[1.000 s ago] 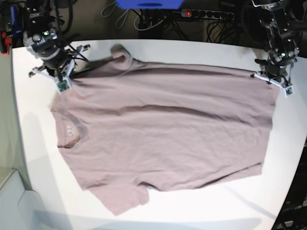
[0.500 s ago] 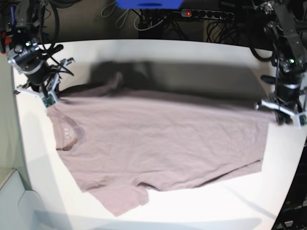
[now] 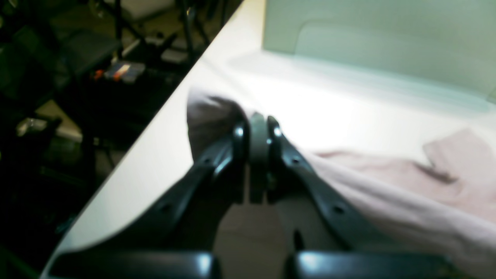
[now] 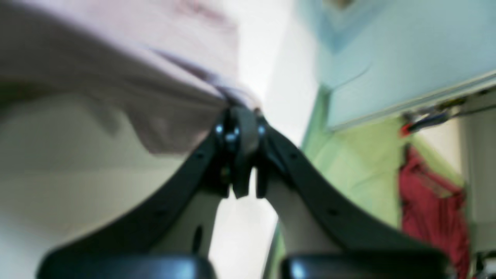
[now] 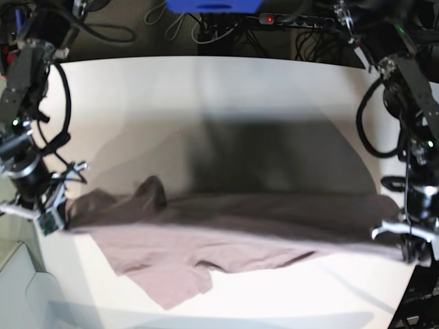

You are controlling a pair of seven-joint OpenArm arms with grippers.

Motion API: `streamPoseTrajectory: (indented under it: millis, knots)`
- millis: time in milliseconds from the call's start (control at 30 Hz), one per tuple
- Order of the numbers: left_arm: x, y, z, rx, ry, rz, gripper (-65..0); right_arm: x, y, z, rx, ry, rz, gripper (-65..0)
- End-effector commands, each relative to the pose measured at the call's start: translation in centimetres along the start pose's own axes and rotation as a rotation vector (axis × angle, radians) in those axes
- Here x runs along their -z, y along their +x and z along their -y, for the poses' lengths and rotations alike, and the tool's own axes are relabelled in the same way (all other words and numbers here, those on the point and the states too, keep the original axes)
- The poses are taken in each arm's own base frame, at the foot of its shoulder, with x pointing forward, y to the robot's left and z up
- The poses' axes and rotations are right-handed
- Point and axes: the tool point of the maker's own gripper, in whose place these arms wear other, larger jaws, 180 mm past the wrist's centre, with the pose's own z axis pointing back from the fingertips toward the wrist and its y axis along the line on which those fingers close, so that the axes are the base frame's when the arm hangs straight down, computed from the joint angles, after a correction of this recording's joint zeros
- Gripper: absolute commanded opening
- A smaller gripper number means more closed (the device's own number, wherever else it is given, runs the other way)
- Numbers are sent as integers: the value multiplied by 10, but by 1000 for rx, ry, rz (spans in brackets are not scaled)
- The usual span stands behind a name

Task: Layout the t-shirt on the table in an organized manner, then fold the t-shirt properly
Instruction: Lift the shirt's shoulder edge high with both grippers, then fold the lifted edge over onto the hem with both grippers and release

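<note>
I need to let go of the shoulder corner, now held high above the table (image 5: 351, 260) (image 3: 286, 141), with my left gripper still in the air over the t-shirt's far end.
The mauve-pink t-shirt (image 5: 206, 243) hangs stretched between both grippers, its far edge lifted and drawn over the near half, which still lies on the white table (image 5: 274, 96). It is blurred with motion. My right gripper (image 5: 58, 221), at the left of the base view, is shut on a shoulder corner; the wrist view shows the cloth (image 4: 116, 77) pinched at its tips (image 4: 240, 124). At the right table edge my left gripper (image 5: 406, 245) is shut on the other shoulder corner, with fabric (image 3: 387, 186) trailing from its closed tips (image 3: 256, 130).
A power strip (image 5: 295, 20) and cables lie behind the table's far edge, beside a blue object (image 5: 212, 5). A pale panel (image 5: 20, 288) stands at the near left corner. The left gripper hangs right at the table's right edge. Something red (image 4: 426, 201) lies away from the table.
Both grippers have swept from the far edge toward the near edge, carrying the shirt's far side up and over. The back of the table is now bare.
</note>
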Motion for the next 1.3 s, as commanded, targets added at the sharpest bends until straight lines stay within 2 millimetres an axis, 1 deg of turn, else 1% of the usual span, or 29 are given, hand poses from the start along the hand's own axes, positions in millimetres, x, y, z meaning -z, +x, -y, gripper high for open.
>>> streamPoseTrajectory:
  millis: [0,133,200,267,300,367,467,533,600,667,800,900,1033,1100,1167,1267]
  knots:
    - [2,35,2,8,-1,106,-648,-3,25,20,-10,-57,73,-650]
    - [11,89,21,-4,-43,231,-648,-5,72,55,-14,-142,187,-650]
    - [16,109,29,18,-44,272,-648,-11,94,77,-32,-194,236,-650]
    - [18,132,41,47,-52,320,-648,-17,114,93,-37,-235,285,-650]
    - [18,141,46,61,-54,340,-648,-20,124,100,-38,-254,310,-650]
    - [17,152,55,80,-65,366,-648,-27,141,114,-43,-290,352,-650]
    - [13,172,67,87,-88,415,-648,-38,158,132,-60,-337,390,-650]
    - [12,177,68,84,-90,429,-648,-45,169,140,-64,-363,420,-650]
    - [9,188,68,80,-89,456,-648,-52,178,150,-71,-389,443,-650]
    - [1,202,68,80,-87,498,-648,-59,187,157,-74,-409,468,-650]
    - [-16,220,70,85,-89,564,-648,-72,205,169,-75,-446,517,-650]
    - [-22,231,66,102,-59,602,-648,-80,217,172,-77,-461,566,-650]
    - [-27,244,63,109,-36,635,-648,-90,232,167,-101,-456,674,-650]
    - [-27,245,63,109,-36,640,-648,-94,236,165,-109,-454,707,-650]
    - [-27,243,63,111,-35,635,-648,-96,235,167,-105,-461,715,-650]
    - [-21,232,62,115,-33,599,-648,-90,217,170,-77,-466,677,-650]
